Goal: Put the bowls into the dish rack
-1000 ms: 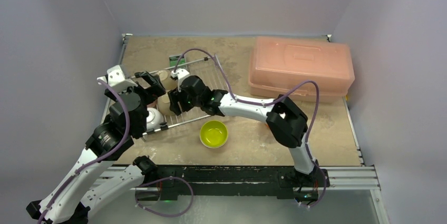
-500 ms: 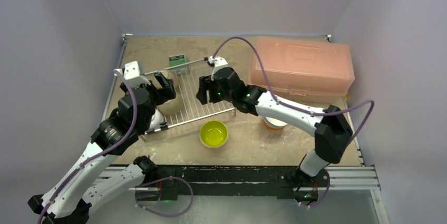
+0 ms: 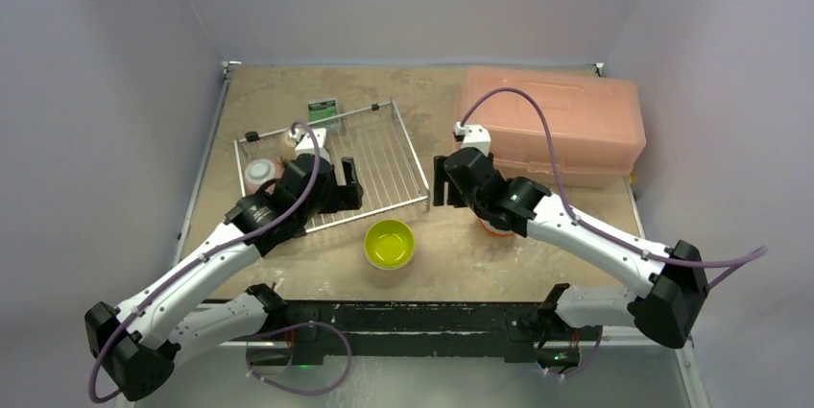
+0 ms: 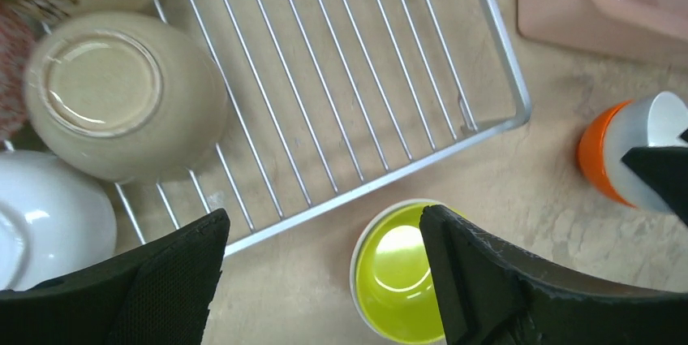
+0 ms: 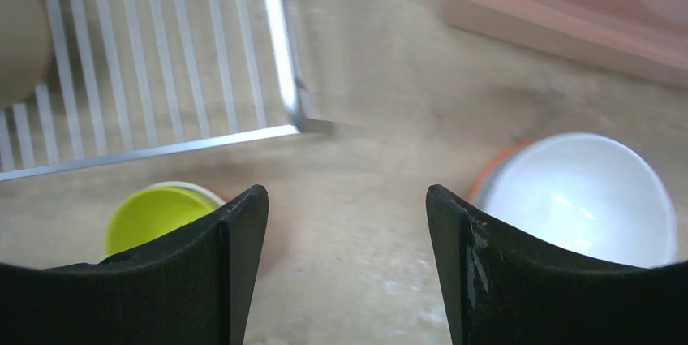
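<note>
The rack-side rim (image 3: 481, 221) (image 5: 487, 197) of the white bowl that sits inside the orange bowl will be gripped by my right gripper.
The silver wire dish rack (image 3: 384, 158) lies left of centre. Several bowls sit in its left part: an upturned beige bowl (image 4: 122, 93), a white bowl (image 4: 49, 223) and others at the frame edge. The lime-green bowl (image 3: 389, 243) stands upright on the table just in front of the rack. A white bowl nested in an orange bowl stands upright to the right, mostly under my right arm in the top view. My left gripper (image 3: 347, 187) hovers open and empty over the rack's front edge. My right gripper (image 3: 442, 178) hovers open and empty between rack and orange bowl.
A pink translucent plastic box (image 3: 547, 125) fills the back right, close behind my right arm. A small green object (image 3: 323, 110) lies behind the rack. Walls enclose the table on three sides.
Both grippers have pulled out of the rack's left part. The left moved toward the rack's front edge, the right swung right off the rack toward the orange bowl. Bowls stayed in the rack.
</note>
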Controlling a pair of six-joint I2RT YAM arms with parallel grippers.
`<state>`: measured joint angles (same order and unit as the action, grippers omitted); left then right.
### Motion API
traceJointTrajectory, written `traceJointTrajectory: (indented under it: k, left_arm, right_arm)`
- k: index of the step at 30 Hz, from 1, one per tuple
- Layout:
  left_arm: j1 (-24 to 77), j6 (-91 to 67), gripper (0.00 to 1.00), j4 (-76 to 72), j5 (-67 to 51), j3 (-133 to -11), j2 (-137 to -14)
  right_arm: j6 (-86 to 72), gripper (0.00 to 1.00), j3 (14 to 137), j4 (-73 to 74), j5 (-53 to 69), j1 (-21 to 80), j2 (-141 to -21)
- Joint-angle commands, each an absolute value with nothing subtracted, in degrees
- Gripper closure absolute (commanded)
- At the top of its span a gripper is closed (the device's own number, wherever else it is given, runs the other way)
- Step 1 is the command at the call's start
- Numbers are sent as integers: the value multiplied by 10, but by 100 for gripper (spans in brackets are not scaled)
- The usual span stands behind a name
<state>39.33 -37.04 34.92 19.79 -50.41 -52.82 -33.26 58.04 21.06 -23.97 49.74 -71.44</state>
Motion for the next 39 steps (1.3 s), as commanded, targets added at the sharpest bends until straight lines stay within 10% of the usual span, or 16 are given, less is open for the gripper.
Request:
traceJointTrajectory:
  k: [1,8,26,32,39]
  left_arm:
    - [392,-398,8,300,138,-497,-539]
    - [393,-396,1,283,144,-519,-563]
    - [393,-382,3,212,194,-518,-530]
    - [392,-388,3,209,210,-513,-537]
    - [393,-388,3,214,210,-519,-539]
  right_arm:
    - [-381,25,560,329,-364,480,-678]
    - [-379,25,530,337,-376,450,-668]
    - [-320,70,510,287,-246,419,-734]
    - [-328,99,519,302,-254,413,-721]
    - [-324,100,546,313,-289,412,-681]
